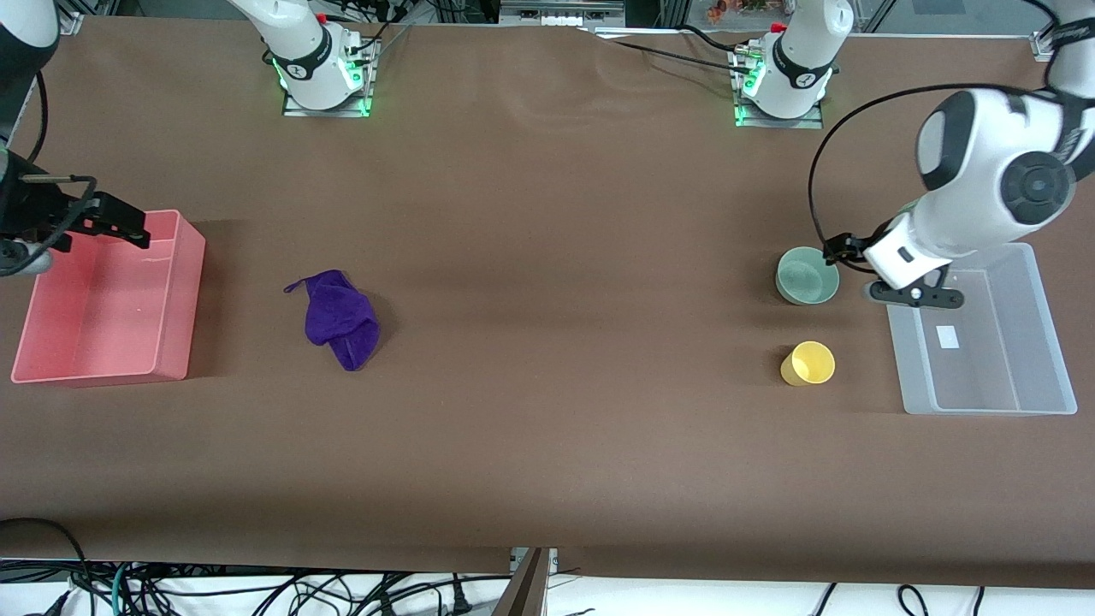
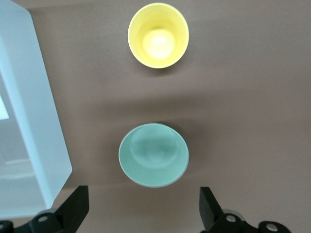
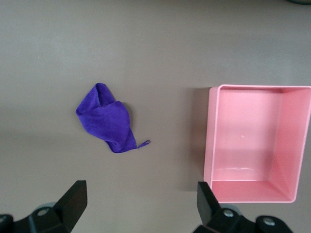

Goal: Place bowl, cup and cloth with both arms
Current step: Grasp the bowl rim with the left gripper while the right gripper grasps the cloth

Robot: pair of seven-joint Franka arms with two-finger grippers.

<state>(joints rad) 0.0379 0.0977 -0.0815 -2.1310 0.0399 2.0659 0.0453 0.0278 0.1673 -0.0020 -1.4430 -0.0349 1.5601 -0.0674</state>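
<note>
The bowl's rim (image 1: 837, 273) (image 2: 121, 166) on the side facing the clear bin is the next place for my left gripper to go, and I should close it there.
The pale mint-green bowl (image 1: 807, 275) stands upright toward the left arm's end of the table. The yellow cup (image 1: 808, 363) stands nearer the front camera than the bowl. The purple cloth (image 1: 340, 318) lies crumpled toward the right arm's end. My left gripper (image 1: 881, 272) hangs open and empty in the air between the bowl and the clear bin. Its wrist view shows the bowl (image 2: 153, 154) and the cup (image 2: 158, 35) ahead of the left gripper (image 2: 144, 211). My right gripper (image 1: 77, 239) is open and empty over the pink bin's edge. Its wrist view shows the cloth (image 3: 108, 119) ahead of the right gripper (image 3: 142, 204).
A pink bin (image 1: 184, 291) stands at the right arm's end of the table, beside the cloth; it also shows in the right wrist view (image 3: 210, 141). A clear bin (image 1: 984, 402) stands at the left arm's end, beside the bowl and cup; it also shows in the left wrist view (image 2: 39, 121). Both bins hold nothing.
</note>
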